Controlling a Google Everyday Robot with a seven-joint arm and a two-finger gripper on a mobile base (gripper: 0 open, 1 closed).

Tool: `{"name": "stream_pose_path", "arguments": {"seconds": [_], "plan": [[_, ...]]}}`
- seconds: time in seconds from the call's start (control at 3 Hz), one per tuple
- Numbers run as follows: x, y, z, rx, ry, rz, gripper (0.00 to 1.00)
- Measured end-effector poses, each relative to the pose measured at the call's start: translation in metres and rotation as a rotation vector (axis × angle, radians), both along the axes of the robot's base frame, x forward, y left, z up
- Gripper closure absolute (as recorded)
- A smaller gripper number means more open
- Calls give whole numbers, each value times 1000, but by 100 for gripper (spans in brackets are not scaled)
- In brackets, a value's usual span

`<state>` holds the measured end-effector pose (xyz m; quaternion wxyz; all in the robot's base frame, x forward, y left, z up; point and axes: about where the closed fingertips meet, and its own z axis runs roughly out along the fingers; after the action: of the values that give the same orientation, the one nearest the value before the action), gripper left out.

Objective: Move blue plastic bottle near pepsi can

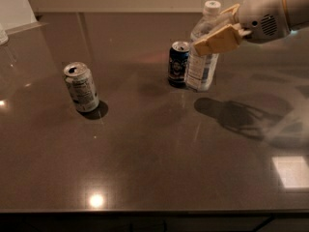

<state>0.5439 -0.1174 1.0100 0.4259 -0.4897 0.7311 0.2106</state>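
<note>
Next, my gripper sets the blue plastic bottle down on the table (199, 94) beside the pepsi can, near the arm's shadow.
The blue plastic bottle (202, 69) is clear with a white cap and a blue-and-white label. It is held just above the dark table, right beside the pepsi can (178, 64) and touching it or nearly so. The pepsi can is short and dark navy with a silver top. My gripper (210, 29) reaches in from the upper right. It is shut on the bottle's upper part, with one tan finger (218, 38) across the front of the bottle.
A silver-grey can (81, 87) stands at the left of the table. The arm's shadow (241, 117) lies to the right of the bottle. The table's front edge (154, 210) runs along the bottom. A pale object sits at the far left corner.
</note>
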Motion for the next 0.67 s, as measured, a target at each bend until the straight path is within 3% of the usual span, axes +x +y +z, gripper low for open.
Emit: {"name": "stream_pose_path", "arguments": {"seconds": [0.67], "plan": [[27,-14,-20,47,13,-39,100]]}}
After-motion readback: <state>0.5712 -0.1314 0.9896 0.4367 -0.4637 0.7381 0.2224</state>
